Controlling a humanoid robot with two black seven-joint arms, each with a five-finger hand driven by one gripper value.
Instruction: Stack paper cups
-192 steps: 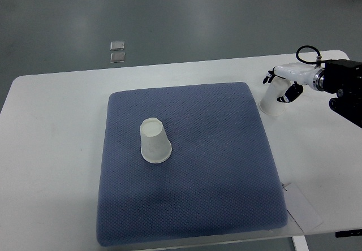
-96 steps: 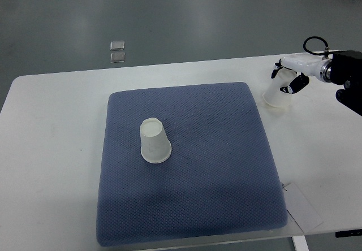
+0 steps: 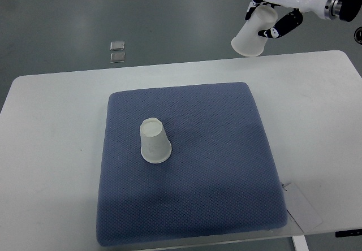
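The paper cup in my right gripper will be let go over the upside-down white paper cup [image 3: 150, 124] on the blue mat.
One white paper cup [image 3: 154, 141] stands upside down on the blue mat [image 3: 203, 206], left of its middle. A second paper cup [image 3: 254, 33] is in the air at the top right, tilted with its mouth pointing down and left. My right hand [image 3: 270, 14], white with dark fingers, is shut on that cup, high above the table's far edge. Its arm enters from the right edge at the top. The left arm does not show.
The blue mat lies on a white table [image 3: 51, 149]. A white paper sheet [image 3: 302, 206] sticks out at the mat's front right corner. Two small clear squares [image 3: 117, 51] lie on the grey floor beyond the table.
The right hand has lifted the second cup off the table beside the mat's far right corner and raised it up and slightly left. The cup on the mat has not moved.
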